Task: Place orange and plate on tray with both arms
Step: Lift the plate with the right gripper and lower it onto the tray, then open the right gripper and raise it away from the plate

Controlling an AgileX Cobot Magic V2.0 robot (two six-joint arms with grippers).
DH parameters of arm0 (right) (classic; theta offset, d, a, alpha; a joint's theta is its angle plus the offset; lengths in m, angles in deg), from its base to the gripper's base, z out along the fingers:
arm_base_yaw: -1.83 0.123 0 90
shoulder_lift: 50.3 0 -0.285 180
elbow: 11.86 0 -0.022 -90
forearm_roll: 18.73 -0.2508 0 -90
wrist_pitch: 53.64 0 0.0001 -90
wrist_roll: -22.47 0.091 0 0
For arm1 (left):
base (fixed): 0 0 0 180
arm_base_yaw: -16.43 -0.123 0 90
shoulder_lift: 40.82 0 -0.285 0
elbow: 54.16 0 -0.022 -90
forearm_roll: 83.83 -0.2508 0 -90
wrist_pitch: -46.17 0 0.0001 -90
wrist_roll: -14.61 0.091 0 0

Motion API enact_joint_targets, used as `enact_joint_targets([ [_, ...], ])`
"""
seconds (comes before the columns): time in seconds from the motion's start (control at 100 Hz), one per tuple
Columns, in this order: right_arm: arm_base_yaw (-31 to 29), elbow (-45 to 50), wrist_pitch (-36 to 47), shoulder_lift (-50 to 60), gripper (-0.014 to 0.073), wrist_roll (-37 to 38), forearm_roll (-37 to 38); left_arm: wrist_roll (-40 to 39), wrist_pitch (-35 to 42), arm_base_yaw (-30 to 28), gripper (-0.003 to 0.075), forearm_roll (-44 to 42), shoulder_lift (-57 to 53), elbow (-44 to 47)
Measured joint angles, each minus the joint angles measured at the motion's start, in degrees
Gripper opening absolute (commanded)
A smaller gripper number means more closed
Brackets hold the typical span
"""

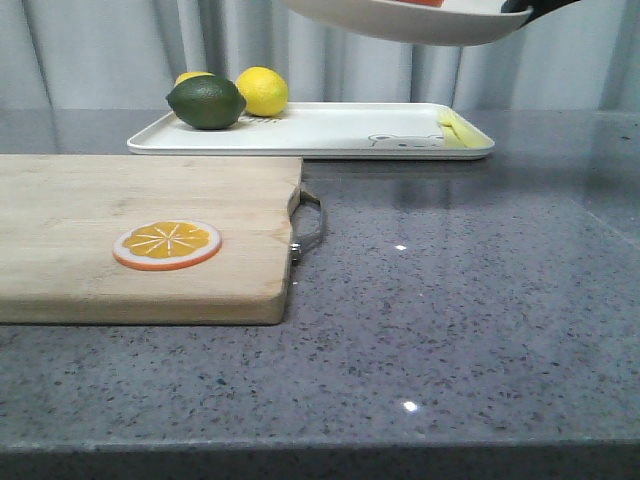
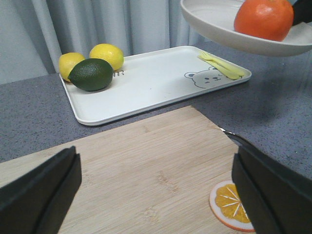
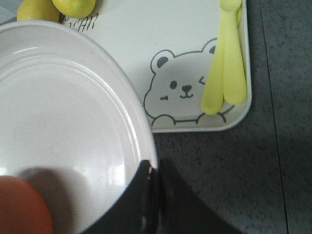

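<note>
Next, my right gripper sets the cream plate down on the white tray (image 1: 343, 123) (image 3: 139, 41) between the lemons and the yellow utensil.
The cream plate (image 1: 410, 22) hangs in the air above the right part of the white tray (image 1: 330, 135), level with the top of the front view. The orange (image 2: 263, 18) lies inside the plate (image 2: 229, 24). My right gripper (image 3: 155, 168) is shut on the plate's rim (image 3: 141, 126), one finger inside and one outside. Below it the tray (image 3: 141, 53) shows its bear drawing. My left gripper (image 2: 156, 187) is open and empty over the wooden cutting board (image 2: 146, 170), well short of the tray (image 2: 146, 83).
On the tray's left end lie a dark green avocado (image 1: 206, 102) and two yellow lemons (image 1: 262, 90); a yellow utensil (image 1: 457, 131) lies at its right end. An orange slice (image 1: 167, 244) rests on the cutting board (image 1: 140, 230), whose metal handle (image 1: 308, 225) points right.
</note>
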Motion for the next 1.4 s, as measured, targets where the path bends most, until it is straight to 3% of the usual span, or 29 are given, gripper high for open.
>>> enact_joint_targets([
  [0.32, 0.0, -21.5, -8.8, -18.2, -0.0059, 0.0, 4.7, 0.0, 0.0, 0.0, 0.0599, 0.0, 0.0, 0.0],
  [0.75, 0.5, -41.9, -10.4, -34.0, -0.0059, 0.0, 8.6, 0.0, 0.0, 0.0, 0.0599, 0.0, 0.0, 0.0],
  [1.4, 1.3, -47.7, -10.0, -43.5, -0.0059, 2.8, 9.6, 0.0, 0.0, 0.0, 0.0599, 1.1, 0.0, 0.0],
])
